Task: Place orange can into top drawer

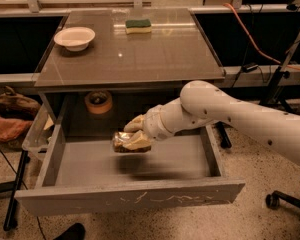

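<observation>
Next, I let go of the orange can on the bottom of the top drawer, in front of the tan tape roll (118, 148).
The top drawer (130, 199) is pulled wide open below the table, a broad shallow grey tray with white scratches on its front panel. My gripper (133, 135) reaches in from the right on a white arm and is shut on the can (123, 141), a dented gold and silver can held on its side. The can hangs a little above the drawer floor, near the middle and slightly to the left, with its shadow on the floor below it.
A tan tape roll (98, 102) sits inside the drawer, at its back left, under the tabletop. A white bowl (74, 37) and a green sponge (138, 25) lie on the table (155, 59). A clear plastic bin (36, 129) stands left of the drawer. An office chair base (290, 199) is at right.
</observation>
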Controlling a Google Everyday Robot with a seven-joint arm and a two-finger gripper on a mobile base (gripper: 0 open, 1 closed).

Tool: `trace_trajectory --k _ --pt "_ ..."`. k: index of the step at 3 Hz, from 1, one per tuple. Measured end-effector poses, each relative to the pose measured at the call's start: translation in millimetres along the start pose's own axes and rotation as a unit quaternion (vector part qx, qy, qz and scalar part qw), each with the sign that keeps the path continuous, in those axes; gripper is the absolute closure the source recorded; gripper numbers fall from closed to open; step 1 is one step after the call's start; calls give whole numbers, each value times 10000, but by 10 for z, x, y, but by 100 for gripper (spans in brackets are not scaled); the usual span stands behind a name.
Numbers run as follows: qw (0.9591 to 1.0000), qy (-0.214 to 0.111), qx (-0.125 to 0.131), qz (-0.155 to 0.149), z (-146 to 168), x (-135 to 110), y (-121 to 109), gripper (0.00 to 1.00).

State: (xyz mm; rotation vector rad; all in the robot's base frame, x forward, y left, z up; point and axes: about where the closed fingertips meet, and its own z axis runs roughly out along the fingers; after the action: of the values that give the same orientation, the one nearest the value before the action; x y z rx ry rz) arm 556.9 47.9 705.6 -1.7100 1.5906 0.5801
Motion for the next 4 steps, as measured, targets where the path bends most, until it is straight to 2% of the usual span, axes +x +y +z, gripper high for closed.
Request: trace_trajectory --k 1,2,3,4 --pt "10000 -1 0 0 1 0 0 100" --pt "9997 -184 103 -97 194 137 -18 100" --pt "9993 11 130 -345 705 304 -43 100" --pt "9993 11 130 -345 705 304 -43 100"
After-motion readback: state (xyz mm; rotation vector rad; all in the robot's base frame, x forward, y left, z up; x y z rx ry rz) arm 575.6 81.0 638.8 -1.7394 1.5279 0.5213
